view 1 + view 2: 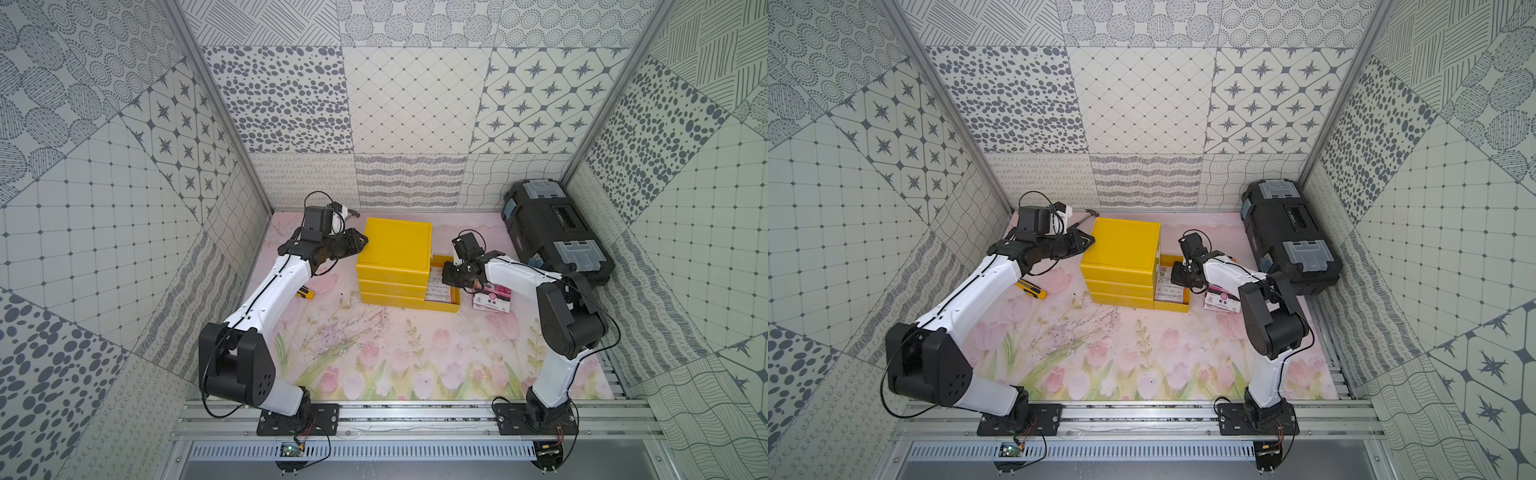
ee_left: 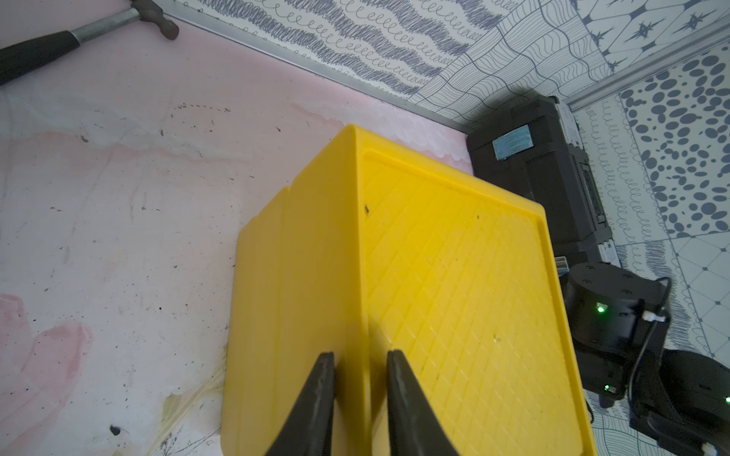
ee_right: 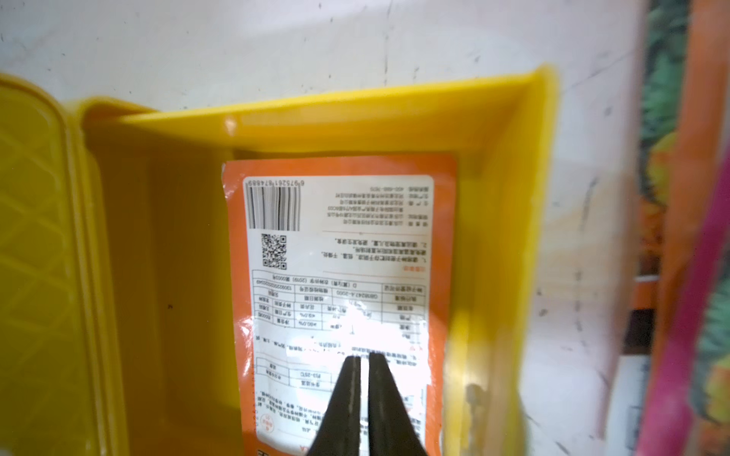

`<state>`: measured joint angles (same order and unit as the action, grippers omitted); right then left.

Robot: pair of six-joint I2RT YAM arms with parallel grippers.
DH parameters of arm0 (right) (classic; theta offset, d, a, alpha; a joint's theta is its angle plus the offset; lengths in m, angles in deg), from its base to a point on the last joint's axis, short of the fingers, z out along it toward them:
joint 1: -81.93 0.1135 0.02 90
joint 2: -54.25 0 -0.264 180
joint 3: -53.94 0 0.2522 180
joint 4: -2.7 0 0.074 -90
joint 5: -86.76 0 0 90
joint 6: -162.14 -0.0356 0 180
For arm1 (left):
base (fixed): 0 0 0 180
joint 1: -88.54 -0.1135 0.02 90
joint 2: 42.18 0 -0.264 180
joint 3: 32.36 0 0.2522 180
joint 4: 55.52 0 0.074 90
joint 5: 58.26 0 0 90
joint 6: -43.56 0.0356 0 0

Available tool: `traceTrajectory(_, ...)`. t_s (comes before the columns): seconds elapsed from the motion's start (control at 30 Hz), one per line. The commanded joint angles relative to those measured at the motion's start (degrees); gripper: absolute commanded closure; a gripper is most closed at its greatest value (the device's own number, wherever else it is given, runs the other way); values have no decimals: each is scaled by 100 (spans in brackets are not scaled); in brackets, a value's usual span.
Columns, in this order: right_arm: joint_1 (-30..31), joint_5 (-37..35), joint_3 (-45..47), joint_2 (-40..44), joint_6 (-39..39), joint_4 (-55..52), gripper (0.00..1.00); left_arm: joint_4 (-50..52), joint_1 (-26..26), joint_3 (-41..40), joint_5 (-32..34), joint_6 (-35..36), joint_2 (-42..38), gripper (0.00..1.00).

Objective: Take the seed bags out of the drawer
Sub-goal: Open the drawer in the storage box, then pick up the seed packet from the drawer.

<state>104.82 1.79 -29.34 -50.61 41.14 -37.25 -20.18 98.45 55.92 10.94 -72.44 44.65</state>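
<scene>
My right gripper's nearly shut fingers are over the flat printed middle of the seed bag. Next, I move them toward the yellow box, and the bag [image 3: 442, 285] will end up farther from the drawer's front.
A yellow drawer cabinet [image 1: 395, 245] stands mid-table, its bottom drawer [image 1: 448, 306] pulled out to the right. One seed bag [image 3: 339, 276] lies in the drawer with its white printed back up and an orange border. Other seed bags [image 1: 492, 302] lie in a pile on the mat to the right of the drawer, pink and orange. My right gripper [image 3: 364, 356] hovers over the bag in the drawer, all but shut with only a thin slit and nothing between the fingers. My left gripper [image 2: 360, 355] is shut on the cabinet's top left edge [image 2: 357, 276].
A black toolbox [image 1: 557, 232] sits at the back right against the wall. A hammer [image 2: 79, 35] lies at the back left behind the cabinet. A yellow utility knife [image 1: 306, 293] lies on the mat under the left arm.
</scene>
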Motion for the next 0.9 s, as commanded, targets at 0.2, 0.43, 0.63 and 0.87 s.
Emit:
traceTrajectory(0.2, -51, -604, -400, 262, 610, -604, 85, 1342, 31, -113, -199, 52, 75, 75)
traceTrajectory(0.43, 184, -612, -771, 281, 644, -892, 85, 1340, 35, -113, -198, 53, 77, 75)
traceTrajectory(0.63, 256, -610, -748, -54, 571, -894, 87, 1329, 29, -113, -219, 57, 72, 75)
traceTrajectory(0.87, 433, -611, -921, -518, 534, -837, 87, 1322, 33, -122, -216, 46, 78, 75)
